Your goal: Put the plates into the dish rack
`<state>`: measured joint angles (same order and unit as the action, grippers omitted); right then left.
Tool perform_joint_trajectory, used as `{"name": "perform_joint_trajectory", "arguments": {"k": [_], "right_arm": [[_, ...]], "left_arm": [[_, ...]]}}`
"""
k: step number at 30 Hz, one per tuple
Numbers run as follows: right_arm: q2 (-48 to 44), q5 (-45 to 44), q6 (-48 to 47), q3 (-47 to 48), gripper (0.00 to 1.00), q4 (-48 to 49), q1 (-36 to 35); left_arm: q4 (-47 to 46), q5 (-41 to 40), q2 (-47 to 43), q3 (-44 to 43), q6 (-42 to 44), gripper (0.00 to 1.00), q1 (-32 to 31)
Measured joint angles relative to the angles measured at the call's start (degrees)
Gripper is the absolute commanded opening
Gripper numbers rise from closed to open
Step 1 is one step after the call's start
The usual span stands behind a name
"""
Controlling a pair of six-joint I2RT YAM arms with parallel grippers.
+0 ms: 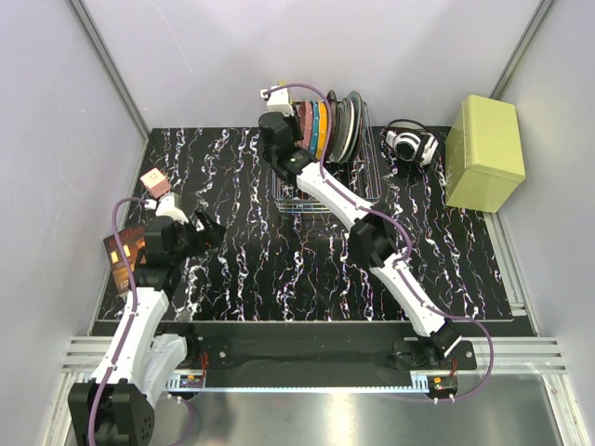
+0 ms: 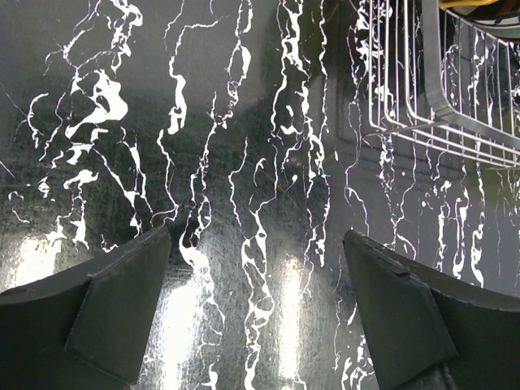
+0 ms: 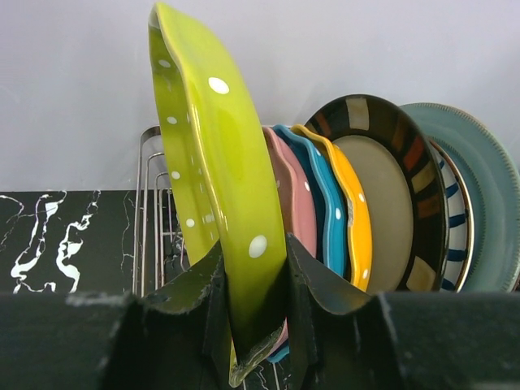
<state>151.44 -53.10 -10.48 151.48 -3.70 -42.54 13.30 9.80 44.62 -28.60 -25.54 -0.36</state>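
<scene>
The yellow-green plate, now on edge beside the pink plate, will be let go by my right gripper between the pink plate and the dish rack's bare end (image 1: 292,130) (image 3: 218,223).
In the right wrist view my right gripper (image 3: 256,260) is shut on the lower rim of the yellow-green dotted plate (image 3: 215,154). The plate stands on edge, its top leaning left. Just to its right the pink plate (image 3: 294,203), blue plate (image 3: 321,203) and orange plate (image 3: 351,223) stand upright in the dish rack (image 3: 150,211). From above, my right gripper (image 1: 282,137) is at the left end of the dish rack (image 1: 299,200), beside the pink plate (image 1: 305,125); the yellow-green plate is hidden there. My left gripper (image 1: 210,230) hangs open over bare table, with nothing between its fingers (image 2: 106,309).
A dark striped plate (image 3: 382,211) and a teal plate (image 3: 479,203) fill the rack's right end. A yellow-green box (image 1: 483,153) and a black-and-white headset (image 1: 409,141) sit at the back right. A brown box (image 1: 124,255) and a small pinkish cube (image 1: 154,181) lie by the left arm.
</scene>
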Motion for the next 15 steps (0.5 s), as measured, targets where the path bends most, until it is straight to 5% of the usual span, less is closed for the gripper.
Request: {"name": "perform_joint_trajectory", "arguments": {"k": [15], "right_arm": [[1.3,1.8,1.6,0.0,0.0,1.2,2.7]], "left_arm": [[-1.5,0.0,0.1,1.4,-0.1,0.95,0.0]]}}
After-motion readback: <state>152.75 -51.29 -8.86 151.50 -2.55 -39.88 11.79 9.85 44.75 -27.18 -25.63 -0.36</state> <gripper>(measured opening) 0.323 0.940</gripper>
